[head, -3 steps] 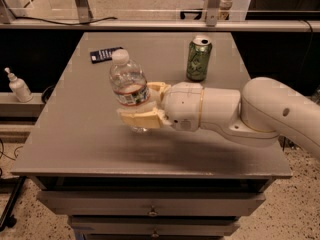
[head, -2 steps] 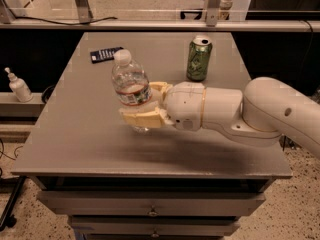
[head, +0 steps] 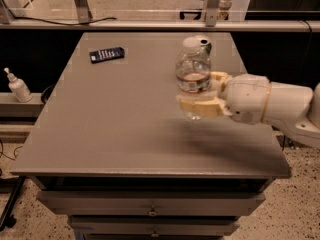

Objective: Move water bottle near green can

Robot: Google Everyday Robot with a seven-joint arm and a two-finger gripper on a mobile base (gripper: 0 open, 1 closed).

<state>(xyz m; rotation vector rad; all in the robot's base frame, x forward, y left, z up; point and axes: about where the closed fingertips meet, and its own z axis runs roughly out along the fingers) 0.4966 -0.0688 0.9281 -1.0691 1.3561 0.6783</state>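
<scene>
My gripper has the water bottle. I should set it down with my gripper on the grey table (head: 226, 89) beside the green can, on my arm's side.
The water bottle (head: 192, 69) is clear ribbed plastic with a white cap and a red and white label band. It stands upright, held a little above the grey table (head: 115, 124), right of centre. My gripper (head: 201, 92) is shut on the bottle's lower half, with one cream finger (head: 199, 107) in front and the other (head: 218, 77) behind. My white arm comes in from the right. The green can is hidden behind the bottle; only its silver top and part of its green side show beside the cap.
A flat black device (head: 106, 54) lies at the table's back left. A small white pump bottle (head: 18, 86) stands on a ledge left of the table. A metal rail (head: 150, 25) runs behind the table, and drawers (head: 150, 209) sit below its front edge.
My arm has carried the water bottle to the right and towards the back. It now stands in front of the green can and covers most of it.
</scene>
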